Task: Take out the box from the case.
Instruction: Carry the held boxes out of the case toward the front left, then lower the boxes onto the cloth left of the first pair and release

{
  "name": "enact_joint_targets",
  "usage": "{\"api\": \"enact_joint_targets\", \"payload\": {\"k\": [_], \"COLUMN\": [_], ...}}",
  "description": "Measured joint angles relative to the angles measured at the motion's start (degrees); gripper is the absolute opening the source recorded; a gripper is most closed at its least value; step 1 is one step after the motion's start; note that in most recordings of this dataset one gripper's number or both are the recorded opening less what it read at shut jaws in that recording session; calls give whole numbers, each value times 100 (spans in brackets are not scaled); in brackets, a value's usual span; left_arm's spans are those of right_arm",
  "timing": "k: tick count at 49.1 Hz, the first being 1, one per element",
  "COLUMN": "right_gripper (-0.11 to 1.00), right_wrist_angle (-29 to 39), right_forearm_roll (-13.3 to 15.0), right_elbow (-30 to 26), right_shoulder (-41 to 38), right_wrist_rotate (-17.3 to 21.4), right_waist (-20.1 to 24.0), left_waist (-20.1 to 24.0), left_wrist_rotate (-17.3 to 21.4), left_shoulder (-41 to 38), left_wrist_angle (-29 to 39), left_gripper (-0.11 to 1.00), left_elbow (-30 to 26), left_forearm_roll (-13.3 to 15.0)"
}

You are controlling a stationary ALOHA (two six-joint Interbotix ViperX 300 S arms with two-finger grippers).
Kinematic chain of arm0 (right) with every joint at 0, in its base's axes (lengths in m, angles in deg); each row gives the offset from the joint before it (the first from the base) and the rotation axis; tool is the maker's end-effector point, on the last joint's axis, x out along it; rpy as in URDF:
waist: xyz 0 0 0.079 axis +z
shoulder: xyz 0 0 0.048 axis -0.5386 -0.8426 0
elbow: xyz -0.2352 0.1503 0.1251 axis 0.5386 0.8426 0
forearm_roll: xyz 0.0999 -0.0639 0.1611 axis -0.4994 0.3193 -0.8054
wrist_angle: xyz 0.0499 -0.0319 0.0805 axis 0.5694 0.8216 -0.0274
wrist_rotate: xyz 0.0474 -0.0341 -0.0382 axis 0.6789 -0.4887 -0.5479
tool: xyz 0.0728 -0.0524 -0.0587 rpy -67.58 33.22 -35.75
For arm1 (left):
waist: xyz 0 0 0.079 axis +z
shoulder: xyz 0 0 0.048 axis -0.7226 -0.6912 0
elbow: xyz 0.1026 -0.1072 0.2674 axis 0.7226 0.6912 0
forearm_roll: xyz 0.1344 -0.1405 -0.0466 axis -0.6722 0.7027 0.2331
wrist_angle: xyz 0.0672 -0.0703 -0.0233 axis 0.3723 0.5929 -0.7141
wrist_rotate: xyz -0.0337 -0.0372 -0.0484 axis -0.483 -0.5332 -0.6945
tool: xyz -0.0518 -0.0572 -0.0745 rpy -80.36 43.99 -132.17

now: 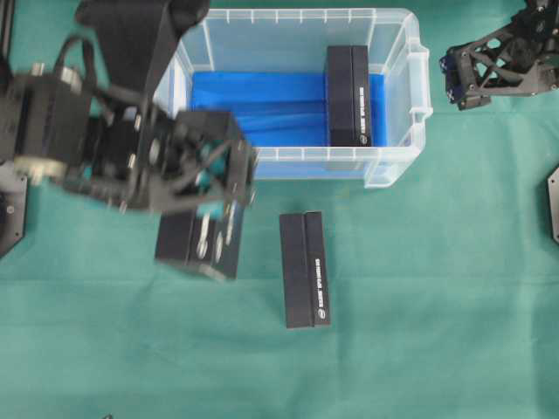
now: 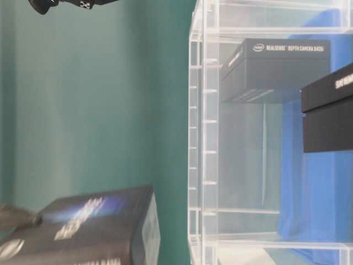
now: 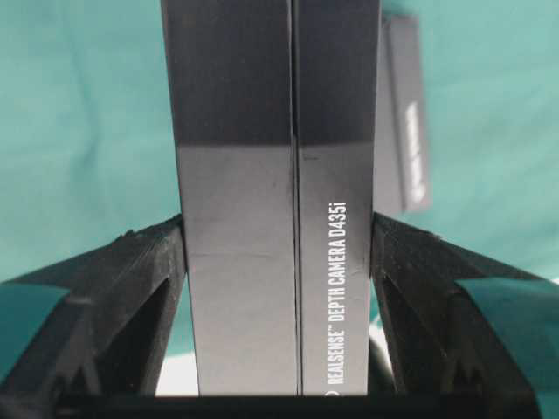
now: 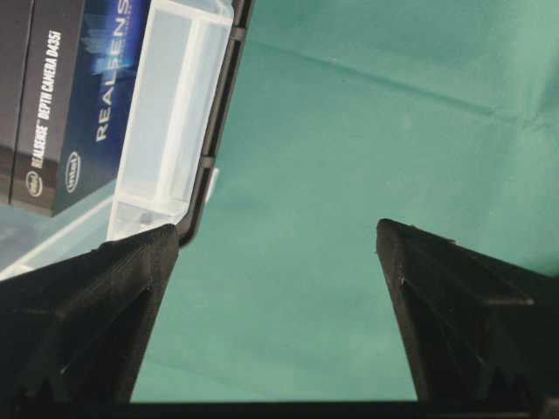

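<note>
The robot's left gripper needs to set its black box, now held high outside the case, down on the green cloth (image 1: 210,280) and let go of it beside the black box lying there.
The case (image 1: 397,96) is a clear plastic bin with a blue sheet on its floor, at the top centre of the overhead view. One black box (image 1: 348,96) stands inside it at the right end. My left gripper (image 1: 212,237) is outside the case, just in front of its left end, high over the green cloth. It is shut on a second black box (image 1: 179,237). In the left wrist view both fingers press that box's (image 3: 236,105) sides at my left gripper (image 3: 278,223). My right gripper (image 1: 454,77) hangs open and empty right of the case.
A third black box (image 1: 305,269) lies on the green cloth in front of the case, right of my left gripper. The right wrist view shows the case's rim (image 4: 170,113) with a box (image 4: 52,96) behind it, and bare cloth between the fingers (image 4: 437,288).
</note>
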Motion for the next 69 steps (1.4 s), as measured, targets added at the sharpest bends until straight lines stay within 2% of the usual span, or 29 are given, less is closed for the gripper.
{"api": "enact_joint_targets", "payload": {"k": [10, 27, 41, 58, 69], "right_gripper": [91, 91, 91, 91, 91], "right_wrist_angle": [0, 9, 0, 105, 176], "right_forearm_roll": [0, 0, 0, 0, 0], "right_elbow": [0, 0, 0, 0, 0], "right_shoulder": [0, 0, 0, 18, 18], "right_wrist_rotate": [0, 0, 0, 0, 0], "right_waist": [0, 0, 0, 0, 9], "left_waist": [-483, -519, -624, -905, -923], "left_wrist_rotate": [-519, -545, -853, -1626, -1793], "left_shoulder": [-9, -88, -97, -97, -343], "left_wrist_angle": [141, 105, -677, -1767, -2312], "left_gripper": [61, 61, 61, 61, 61], "left_elbow": [0, 211, 1134, 2584, 2900], "left_forearm_roll": [0, -88, -167, -229, -237]}}
